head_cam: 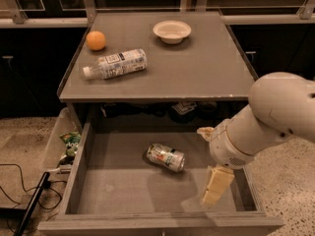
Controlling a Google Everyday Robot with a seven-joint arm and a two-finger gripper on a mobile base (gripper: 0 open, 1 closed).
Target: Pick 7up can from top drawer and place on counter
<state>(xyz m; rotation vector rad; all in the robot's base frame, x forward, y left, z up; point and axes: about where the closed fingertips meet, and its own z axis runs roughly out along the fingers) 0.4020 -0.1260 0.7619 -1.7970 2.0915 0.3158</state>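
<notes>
The 7up can's body (168, 158) near the middle of the open top drawer is next, and my gripper needs to go to it and close there.
The 7up can (166, 157) lies on its side on the grey floor of the open top drawer (118, 191), near the middle. My gripper (215, 186) hangs from the white arm over the drawer's front right part, to the right of the can and apart from it. It holds nothing that I can see. The counter (197, 68) is the grey cabinet top right above the drawer.
On the counter lie a clear plastic bottle (115, 64), an orange (96, 40) and a white bowl (172, 31). A clear plastic bin (53, 146) with a green snack bag (71, 144) stands left of the drawer. Black cables (19, 191) run on the floor at the left.
</notes>
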